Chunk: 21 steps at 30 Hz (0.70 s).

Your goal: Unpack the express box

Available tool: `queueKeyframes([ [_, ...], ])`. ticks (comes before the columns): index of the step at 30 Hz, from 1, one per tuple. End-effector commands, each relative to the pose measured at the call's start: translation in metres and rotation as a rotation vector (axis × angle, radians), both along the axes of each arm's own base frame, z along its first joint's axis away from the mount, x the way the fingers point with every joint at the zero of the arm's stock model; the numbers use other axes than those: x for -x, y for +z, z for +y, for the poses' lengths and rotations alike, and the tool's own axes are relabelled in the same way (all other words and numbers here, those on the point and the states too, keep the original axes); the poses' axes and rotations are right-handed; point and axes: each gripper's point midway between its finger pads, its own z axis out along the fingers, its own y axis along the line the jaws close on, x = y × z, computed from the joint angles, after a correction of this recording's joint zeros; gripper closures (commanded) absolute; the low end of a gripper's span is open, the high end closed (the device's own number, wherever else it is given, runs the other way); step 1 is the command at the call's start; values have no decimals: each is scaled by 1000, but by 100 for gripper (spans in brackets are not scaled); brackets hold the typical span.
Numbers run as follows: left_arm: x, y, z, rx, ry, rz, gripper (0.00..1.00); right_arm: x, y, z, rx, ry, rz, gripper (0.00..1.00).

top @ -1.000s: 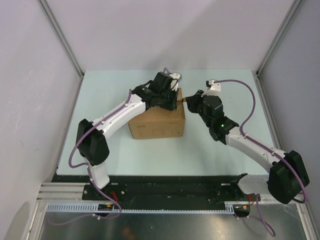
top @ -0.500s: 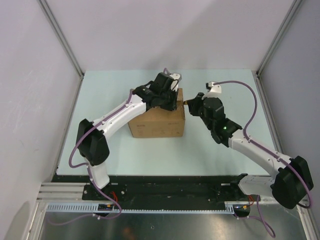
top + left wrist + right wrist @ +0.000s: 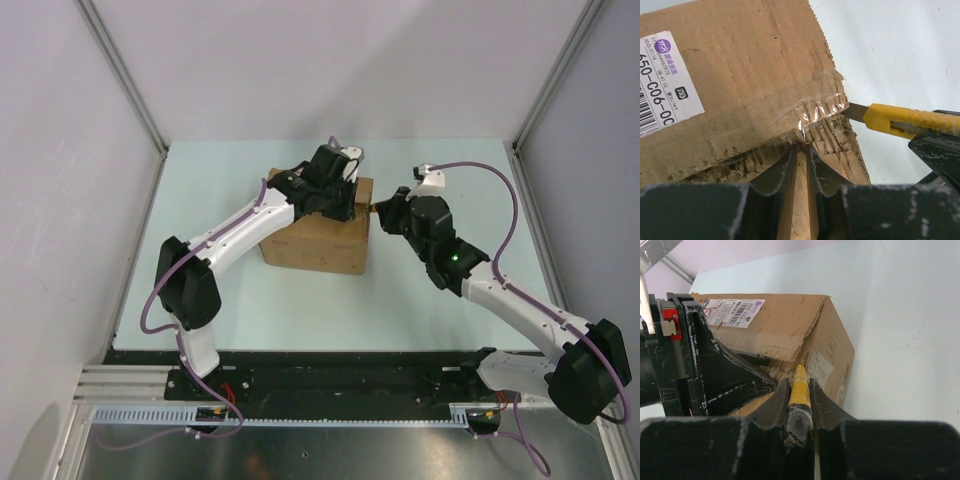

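Next, my right gripper lets go of the yellow utility knife on the pale green table (image 3: 409,255) next to the express box's torn end.
The express box (image 3: 310,245) is brown cardboard with a white label (image 3: 665,85) on its top. It also shows in the left wrist view (image 3: 740,75) and the right wrist view (image 3: 785,325). My left gripper (image 3: 801,146) sits on the box's top at its right end (image 3: 345,205), jaws closed on a strip of cardboard at the torn, taped seam. My right gripper (image 3: 799,382) is shut on a yellow utility knife (image 3: 800,387) just right of the box (image 3: 385,212). The knife's blade (image 3: 855,111) touches the box's torn top edge under clear tape.
The box stands mid-table on the pale green surface (image 3: 440,300). Grey walls with metal frame posts (image 3: 125,80) close in the left, right and back. The arm bases sit on a black rail (image 3: 330,375) at the near edge.
The box has turned a little clockwise under my left gripper. My right arm has drawn back slightly, its elbow swinging right, while the knife tip stays at the box's right top edge.
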Motion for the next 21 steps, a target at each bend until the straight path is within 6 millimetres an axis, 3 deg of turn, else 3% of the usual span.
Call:
queueKeyframes([
  [1, -7, -29, 26, -131, 76, 42, 80, 19, -2, 14, -24, 104, 43, 100],
  [4, -7, -28, 25, -124, 75, 41, 80, 12, 2, 12, -43, 74, 24, 100],
  [8, -6, -26, 25, -123, 72, 38, 80, 1, 5, -5, -48, -42, 4, 100],
  [14, -6, -27, 24, -122, 68, 41, 80, -2, 38, -14, -85, -87, -87, 100],
  [21, -7, -27, 24, -123, 65, 40, 80, -5, 32, -8, -82, -74, -61, 100],
])
